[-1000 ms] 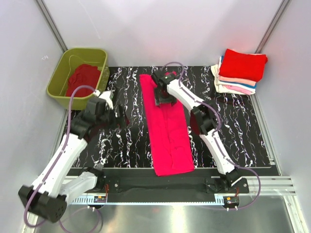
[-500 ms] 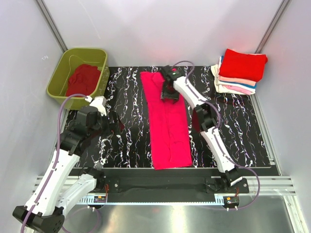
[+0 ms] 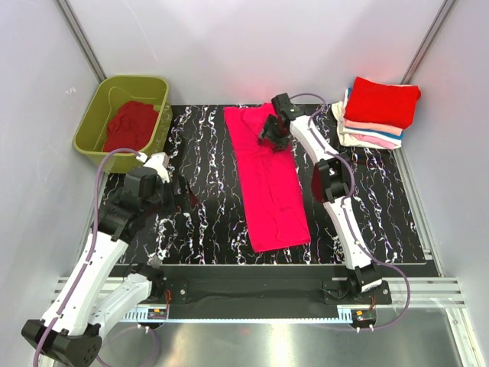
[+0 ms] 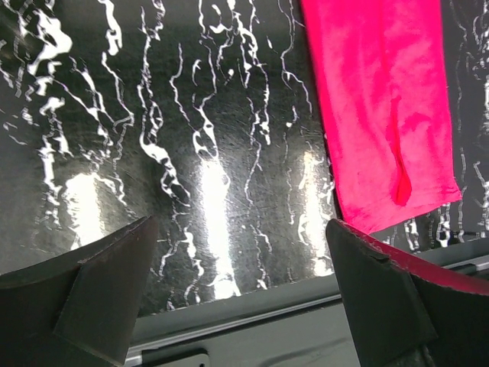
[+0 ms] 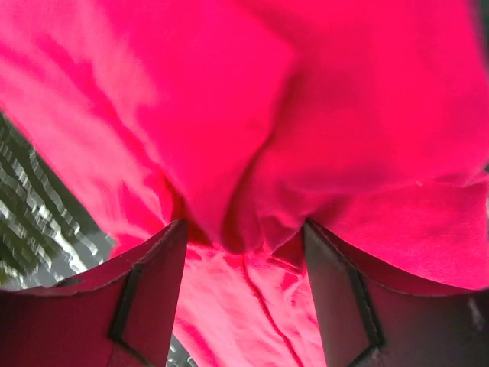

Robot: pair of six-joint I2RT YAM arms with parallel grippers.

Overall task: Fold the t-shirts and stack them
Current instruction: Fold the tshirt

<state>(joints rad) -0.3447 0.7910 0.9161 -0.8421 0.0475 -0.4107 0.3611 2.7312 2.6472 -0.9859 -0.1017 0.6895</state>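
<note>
The magenta t-shirt has its near-end corner (image 3: 254,250) (image 4: 354,227) on the olive-green tub's side. My left gripper needs to close on that corner.
A magenta t-shirt (image 3: 271,183), folded into a long narrow strip, lies on the black marbled mat (image 3: 199,222). It runs from the far middle toward the front. My right gripper (image 3: 269,136) is at its far end, and its jaws pinch a raised fold of the magenta cloth (image 5: 252,176) in the right wrist view. My left gripper (image 3: 179,191) is open and empty, well above the mat left of the shirt. The shirt's near end (image 4: 382,115) shows in the left wrist view. A stack of folded t-shirts (image 3: 374,122), red on top, sits at the far right.
An olive-green tub (image 3: 92,122) at the far left holds a crumpled red t-shirt (image 3: 130,126). The mat's front edge and a metal rail (image 3: 252,290) run along the near side. Grey walls close in the left, back and right.
My right gripper moved right and away, dragging the magenta strip with it, so its near end slid back from the front edge. My left arm drew back toward the left.
</note>
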